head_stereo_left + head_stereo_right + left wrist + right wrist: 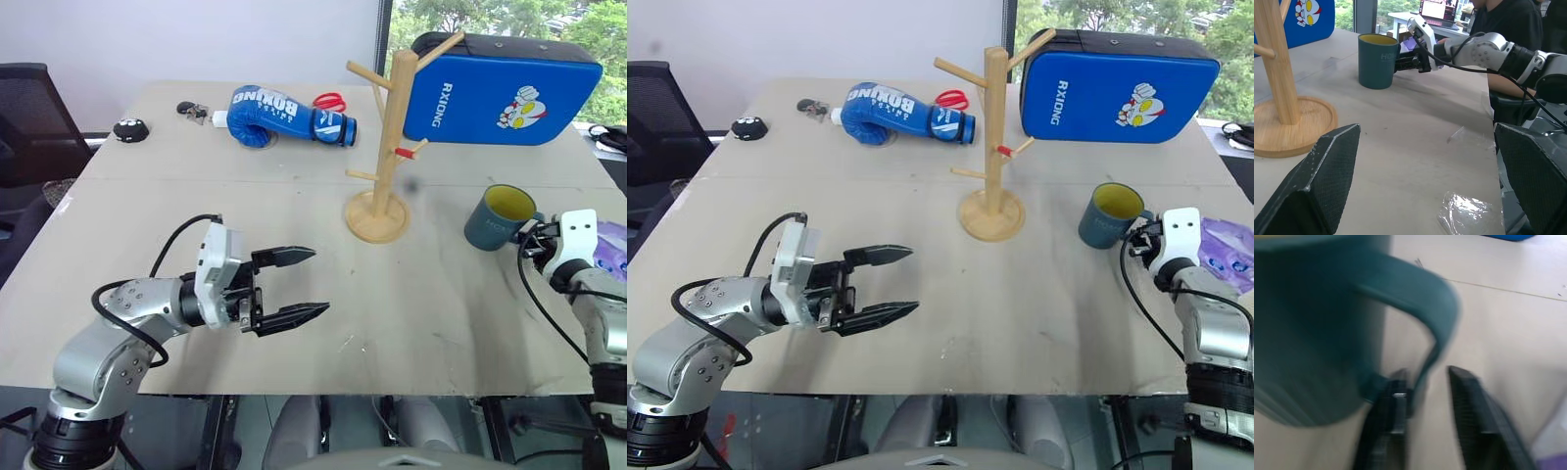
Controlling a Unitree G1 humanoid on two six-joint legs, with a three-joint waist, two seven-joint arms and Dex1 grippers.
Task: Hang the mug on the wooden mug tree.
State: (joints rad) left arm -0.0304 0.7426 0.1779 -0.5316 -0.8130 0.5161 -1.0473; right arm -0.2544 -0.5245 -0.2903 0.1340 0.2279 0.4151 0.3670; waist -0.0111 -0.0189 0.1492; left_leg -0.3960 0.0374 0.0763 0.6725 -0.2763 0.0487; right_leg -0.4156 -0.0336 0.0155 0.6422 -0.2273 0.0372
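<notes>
My right gripper is going to let go of the dark teal mug on the red-tipped peg of the wooden mug tree (388,174).
The dark teal mug (500,217) with a yellow inside stands upright on the table, to the right of the wooden mug tree (392,137). My right gripper (529,235) reaches in level from the mug's right side. In the right wrist view its two fingers (1393,401) sit on either side of the loop handle's lower end, closing on it. The left wrist view shows the mug (1376,61) with that gripper (1400,61) at its handle. My left gripper (315,284) hangs open over the table's front left, pointing toward the right, with nothing in it. The tree's round base (1288,132) stands left of the mug.
A blue boxing glove (284,116), red scissors (330,101), keys (192,110) and a small black object (130,128) lie at the back. A blue kick pad (500,88) stands behind the tree. Purple wrapping (615,250) lies at the right edge. A person (1508,29) sits beyond.
</notes>
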